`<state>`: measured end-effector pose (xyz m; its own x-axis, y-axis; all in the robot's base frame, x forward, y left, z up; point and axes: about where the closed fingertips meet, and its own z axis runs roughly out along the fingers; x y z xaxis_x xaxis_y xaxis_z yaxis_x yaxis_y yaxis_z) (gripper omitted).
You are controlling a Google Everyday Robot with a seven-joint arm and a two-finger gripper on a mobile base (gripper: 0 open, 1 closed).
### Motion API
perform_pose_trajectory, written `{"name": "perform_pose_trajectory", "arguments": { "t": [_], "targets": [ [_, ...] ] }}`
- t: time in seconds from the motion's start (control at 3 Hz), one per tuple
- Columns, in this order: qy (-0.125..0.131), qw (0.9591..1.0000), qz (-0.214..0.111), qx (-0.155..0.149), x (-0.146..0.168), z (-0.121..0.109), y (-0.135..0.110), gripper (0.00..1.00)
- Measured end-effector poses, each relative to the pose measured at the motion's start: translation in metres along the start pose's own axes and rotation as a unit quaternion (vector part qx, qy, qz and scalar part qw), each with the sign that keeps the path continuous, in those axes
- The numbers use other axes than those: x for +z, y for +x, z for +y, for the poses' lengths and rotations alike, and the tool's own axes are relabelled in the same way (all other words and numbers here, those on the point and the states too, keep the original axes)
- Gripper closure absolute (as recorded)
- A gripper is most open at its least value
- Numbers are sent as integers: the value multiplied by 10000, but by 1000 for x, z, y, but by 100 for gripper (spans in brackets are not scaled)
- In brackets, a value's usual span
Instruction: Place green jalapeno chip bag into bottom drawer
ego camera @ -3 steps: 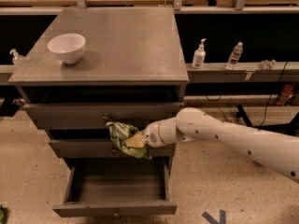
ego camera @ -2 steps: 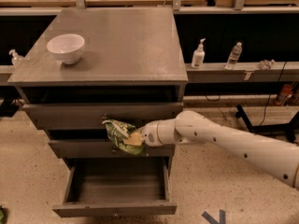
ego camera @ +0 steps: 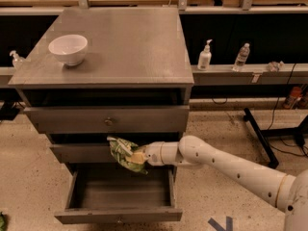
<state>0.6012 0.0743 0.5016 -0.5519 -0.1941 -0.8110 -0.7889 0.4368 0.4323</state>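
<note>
I need to let go of the green jalapeno chip bag with my gripper in the back middle of the open bottom drawer (ego camera: 131, 180).
The green jalapeno chip bag (ego camera: 123, 154) is crumpled and held in my gripper (ego camera: 136, 156), in front of the middle drawer front and above the back of the open bottom drawer (ego camera: 118, 215). The bottom drawer is pulled out, a shallow grey tray with nothing visible inside. My white arm (ego camera: 226, 167) reaches in from the lower right. The gripper is shut on the bag's right side.
A white bowl (ego camera: 68, 48) sits on the cabinet top (ego camera: 134, 42) at the left. Two knobbed drawers (ego camera: 109, 121) above are closed. A soap bottle (ego camera: 205, 57) and a water bottle (ego camera: 241, 57) stand on a shelf to the right. A black stand leg (ego camera: 260, 136) lies on the floor.
My gripper with the bag has moved slightly left and lower in front of the middle drawer. The drawer has not moved.
</note>
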Motion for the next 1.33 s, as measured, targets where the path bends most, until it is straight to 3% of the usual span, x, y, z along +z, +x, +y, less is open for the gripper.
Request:
{"name": "perform_pose_trajectory", "arguments": {
  "t": [0.33, 1.0, 1.33],
  "targets": [
    [-22, 10000, 11, 29, 2, 1, 4, 100],
    [-483, 9980, -374, -141, 20, -42, 83, 100],
    [-909, 9949, 233, -377, 49, -59, 134, 100]
  ]
}}
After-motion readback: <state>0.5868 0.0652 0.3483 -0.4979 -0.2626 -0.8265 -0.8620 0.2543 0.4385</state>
